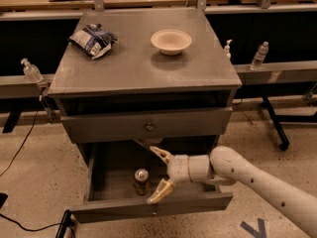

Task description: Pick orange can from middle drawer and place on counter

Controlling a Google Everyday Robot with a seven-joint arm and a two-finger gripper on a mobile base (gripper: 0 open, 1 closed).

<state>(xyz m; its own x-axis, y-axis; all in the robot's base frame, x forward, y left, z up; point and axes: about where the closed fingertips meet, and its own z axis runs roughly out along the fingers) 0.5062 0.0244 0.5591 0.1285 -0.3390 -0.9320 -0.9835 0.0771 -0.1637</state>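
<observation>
The robot's gripper will next move over to the orange can's upper part (141,179), just below the can's silver lid, and close there.
The orange can (141,180) stands upright in the open middle drawer (198,202), left of centre, its silver lid facing up. My gripper (152,175) reaches into the drawer from the right, just right of the can at its height. It is open, with one finger above the can's level and one low by the drawer front. It holds nothing. The counter (133,68) is the grey top of the cabinet above.
A white bowl (171,41) and a crumpled chip bag (93,39) lie on the counter. A closed drawer with a round knob (148,127) overhangs the open one. Clear bottles (259,56) stand on side benches. A black cable (20,148) runs along the floor at left.
</observation>
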